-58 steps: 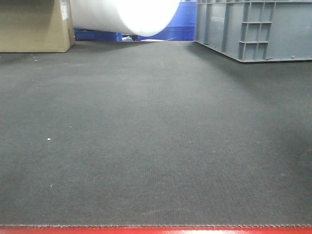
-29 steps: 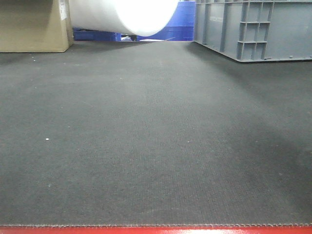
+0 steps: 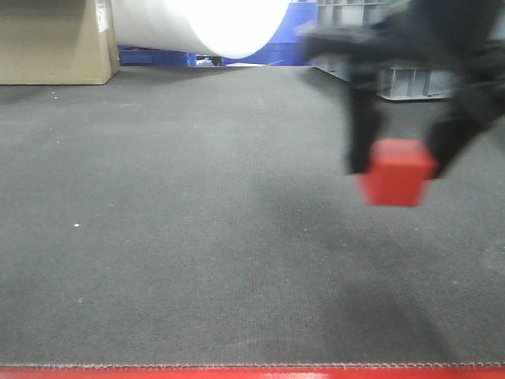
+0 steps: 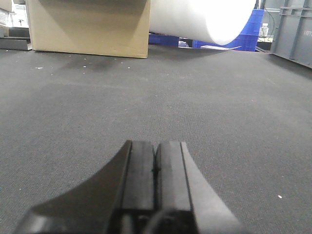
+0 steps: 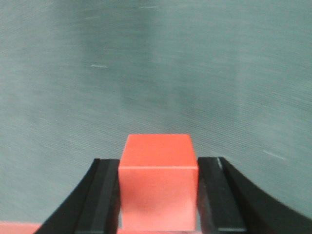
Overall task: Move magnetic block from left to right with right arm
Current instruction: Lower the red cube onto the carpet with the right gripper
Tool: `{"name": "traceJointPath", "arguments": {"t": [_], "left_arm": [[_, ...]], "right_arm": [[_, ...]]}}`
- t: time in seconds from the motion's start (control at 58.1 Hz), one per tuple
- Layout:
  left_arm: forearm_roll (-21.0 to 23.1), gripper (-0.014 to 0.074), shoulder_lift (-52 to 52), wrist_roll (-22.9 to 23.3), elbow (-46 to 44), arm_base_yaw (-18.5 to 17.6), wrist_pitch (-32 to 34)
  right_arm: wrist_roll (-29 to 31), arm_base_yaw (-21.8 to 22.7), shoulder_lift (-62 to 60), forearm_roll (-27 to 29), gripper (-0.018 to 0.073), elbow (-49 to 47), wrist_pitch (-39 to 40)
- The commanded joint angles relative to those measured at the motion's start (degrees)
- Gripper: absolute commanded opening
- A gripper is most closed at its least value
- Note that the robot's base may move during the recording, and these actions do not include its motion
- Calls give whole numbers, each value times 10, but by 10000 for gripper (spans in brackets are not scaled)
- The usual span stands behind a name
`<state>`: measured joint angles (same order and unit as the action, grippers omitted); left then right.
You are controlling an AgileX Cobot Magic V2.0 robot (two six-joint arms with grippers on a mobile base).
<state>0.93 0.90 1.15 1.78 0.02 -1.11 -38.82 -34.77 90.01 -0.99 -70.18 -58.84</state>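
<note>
The magnetic block will go from my right gripper onto the bare middle of the dark mat point(image 3: 271, 264), nearer the red strip. The block now hangs above the mat.
The magnetic block point(image 3: 398, 174), a plain red cube, hangs above the dark mat at the right of the front view, blurred by motion. My right gripper point(image 3: 402, 162) is shut on it, one black finger on each side. In the right wrist view the magnetic block point(image 5: 158, 180) fills the gap between the two fingers point(image 5: 105, 195), with grey mat beyond it. My left gripper point(image 4: 156, 156) is shut with nothing in it and sits low over the mat.
A cardboard box point(image 3: 55, 39) stands at the back left and a large white roll point(image 3: 205, 24) lies beside it. Blue crates point(image 3: 292, 39) and a grey crate point(image 3: 410, 79) are at the back right. A red strip point(image 3: 252, 373) edges the dark mat point(image 3: 197, 237) at the front.
The right arm has come into the front view at the right, carrying the red block; earlier frames showed only bare mat there.
</note>
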Motion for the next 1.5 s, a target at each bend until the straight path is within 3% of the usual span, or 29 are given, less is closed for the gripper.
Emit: {"name": "traceJointPath", "arguments": {"t": [0.0,0.362,0.844,0.982,1.223,1.481], "left_arm": [[4,-117,3,1,6,-2,49],[4,-117,3,1,6,-2,49],[4,-117,3,1,6,-2,49],[4,-117,3,1,6,-2,49],[4,-117,3,1,6,-2,49],[4,-117,3,1,6,-2,49]], "right_arm": [[-7,-19,20,-11,276,-58,-7],[-37,-75,127,0,276,-148,-31],[-67,-86,149,10,280,-151,-32],[-67,-86,149,13,339,-151,-32],[-76,-86,149,13,527,-151,-32],[-76,-86,142,13,540,-151,-26]]}}
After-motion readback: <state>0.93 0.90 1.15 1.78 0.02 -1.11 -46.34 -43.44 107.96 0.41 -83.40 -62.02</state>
